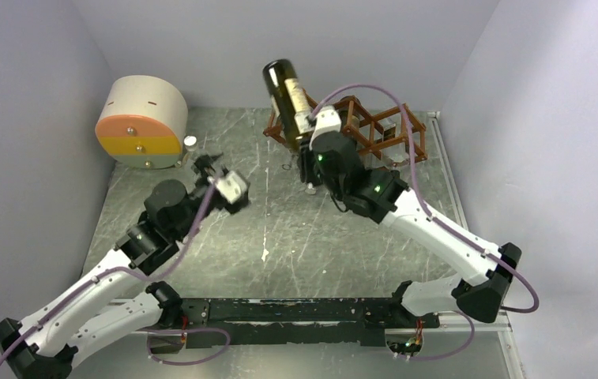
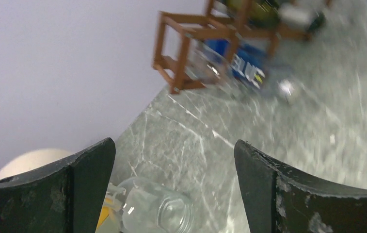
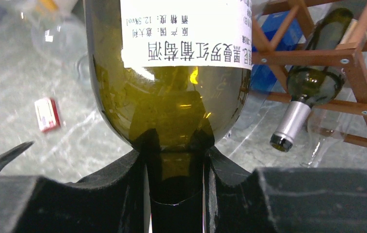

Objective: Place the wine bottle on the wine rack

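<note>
I should set the wine bottle, still in the air beside the rack, in the wine rack's open cell (image 1: 322,122) beside the other green bottle with my right gripper.
My right gripper (image 1: 309,147) is shut on the neck of a dark green wine bottle (image 1: 287,99) with a white label and holds it base-up, tilted, in the air over the left part of the wine rack (image 1: 374,126). In the right wrist view the bottle (image 3: 171,87) fills the middle and my gripper (image 3: 175,174) clamps its neck. The reddish-brown rack (image 3: 336,58) is at the right there, with a second green bottle (image 3: 317,77) lying in a cell. My left gripper (image 1: 208,166) is open and empty over the left table; it shows wide open in the left wrist view (image 2: 174,189).
A round cream box with orange and yellow front (image 1: 139,122) stands at the back left. A clear jar (image 2: 157,208) stands upright by it. A blue box (image 2: 247,65) and clear glasses (image 3: 322,131) sit under the rack. A small red box (image 3: 46,114) lies on the table.
</note>
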### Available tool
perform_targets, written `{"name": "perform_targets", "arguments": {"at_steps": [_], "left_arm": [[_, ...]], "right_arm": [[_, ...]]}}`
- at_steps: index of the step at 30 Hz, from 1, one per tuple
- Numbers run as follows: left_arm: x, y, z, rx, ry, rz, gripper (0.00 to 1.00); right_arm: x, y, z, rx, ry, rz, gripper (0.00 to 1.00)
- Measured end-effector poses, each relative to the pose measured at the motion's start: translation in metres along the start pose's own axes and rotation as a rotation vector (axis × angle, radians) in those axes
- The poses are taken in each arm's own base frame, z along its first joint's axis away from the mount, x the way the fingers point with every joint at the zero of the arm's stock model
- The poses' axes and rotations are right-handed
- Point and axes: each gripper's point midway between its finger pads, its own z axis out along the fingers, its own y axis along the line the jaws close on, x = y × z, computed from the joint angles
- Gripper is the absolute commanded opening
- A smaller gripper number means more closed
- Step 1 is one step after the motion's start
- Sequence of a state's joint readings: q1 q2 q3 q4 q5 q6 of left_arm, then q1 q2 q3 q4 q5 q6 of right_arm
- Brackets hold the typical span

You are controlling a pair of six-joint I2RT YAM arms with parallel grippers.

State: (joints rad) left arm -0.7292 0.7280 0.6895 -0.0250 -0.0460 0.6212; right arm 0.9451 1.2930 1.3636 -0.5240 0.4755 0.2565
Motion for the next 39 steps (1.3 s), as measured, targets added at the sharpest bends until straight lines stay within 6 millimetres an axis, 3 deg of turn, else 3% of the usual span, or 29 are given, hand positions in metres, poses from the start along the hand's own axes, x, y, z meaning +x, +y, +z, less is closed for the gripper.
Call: {"name": "perform_targets", "arguments": {"at_steps": [6, 9, 13, 17, 27, 34, 39], "left_arm": [[-0.048, 0.078, 0.017, -0.251, 0.047, -0.403, 0.95], [-0.044, 0.095, 0.029, -0.307, 0.093, -0.524, 0.95], [-0.002, 0.074, 0.04, -0.281, 0.224, -0.613, 0.95], [0.023, 0.055, 0.037, -0.252, 0.302, -0.646, 0.95], [0.014, 0.051, 0.034, -0.199, 0.259, -0.73, 0.95], [0.019, 0.042, 0.034, -0.174, 0.268, -0.744, 0.95], [0.02, 0.041, 0.034, -0.171, 0.27, -0.745, 0.95]], "right_arm": [[-0.022, -0.058, 0.029, 0.097, -0.034, 0.225, 0.0], [-0.019, -0.086, 0.039, 0.146, -0.034, 0.334, 0.0], [-0.011, -0.091, 0.055, 0.151, -0.007, 0.428, 0.0], [0.004, -0.082, 0.069, 0.118, 0.031, 0.478, 0.0], [0.039, -0.077, 0.101, 0.123, 0.111, 0.559, 0.0], [0.044, -0.085, 0.112, 0.144, 0.104, 0.616, 0.0], [0.042, -0.084, 0.118, 0.136, 0.091, 0.639, 0.13]]}}
